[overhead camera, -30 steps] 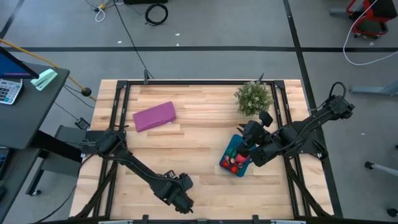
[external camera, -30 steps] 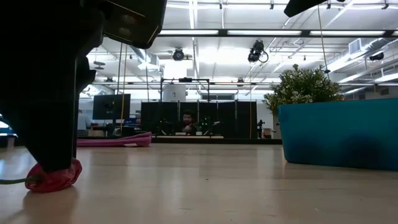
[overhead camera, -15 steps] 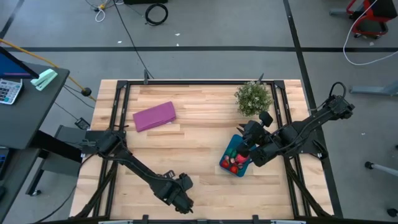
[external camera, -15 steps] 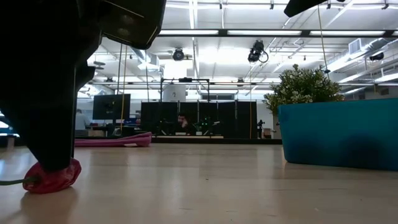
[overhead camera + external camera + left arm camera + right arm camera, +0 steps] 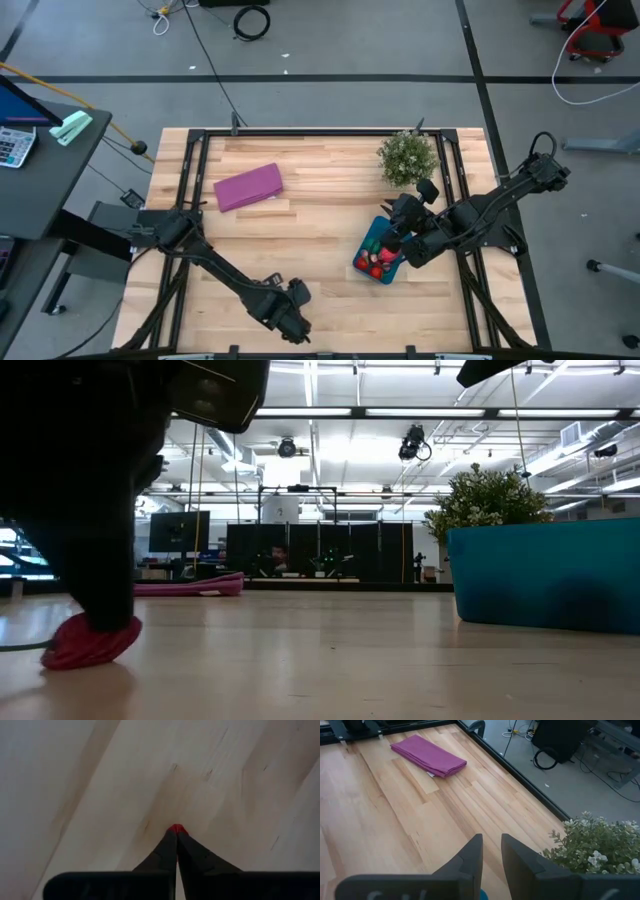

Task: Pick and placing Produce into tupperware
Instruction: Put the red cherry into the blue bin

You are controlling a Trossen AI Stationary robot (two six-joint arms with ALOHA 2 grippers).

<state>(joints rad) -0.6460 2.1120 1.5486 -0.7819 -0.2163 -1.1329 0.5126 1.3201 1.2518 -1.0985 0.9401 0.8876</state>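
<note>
Next, my left gripper lets go of the red-pink piece among the red produce at the teal tupperware's near end point(image 5: 373, 258).
Near the table's near edge my left gripper point(image 5: 299, 331) points down, shut on a small red-pink produce piece point(image 5: 92, 642) that lies on the wood. In the left wrist view only a red tip point(image 5: 176, 828) shows past the closed fingers. The teal tupperware point(image 5: 372, 233) stands right of centre with red and green produce point(image 5: 380, 261) inside; in the low view its wall point(image 5: 545, 575) fills the right side. My right gripper point(image 5: 491, 854) hovers over the tupperware, its fingers a little apart with nothing between them. My left gripper pinches the red-pink piece's top point(image 5: 176, 828) between its two fingertips. The fingers come from above, pointing down. The piece rests with its underside point(image 5: 88, 658) on the table, bulging out below the dark finger point(image 5: 108, 595).
A bushy green potted plant point(image 5: 407, 157) stands just beyond the tupperware, at the far right. A flat purple folded thing point(image 5: 248, 186) lies at the far left. Bare wood stretches between the left gripper and the tupperware. A person sits far back in the room point(image 5: 279, 557).
In the low view my left gripper's finger has shifted a little toward the table's right. The red-pink piece under it has moved the same way and stays on the table.
</note>
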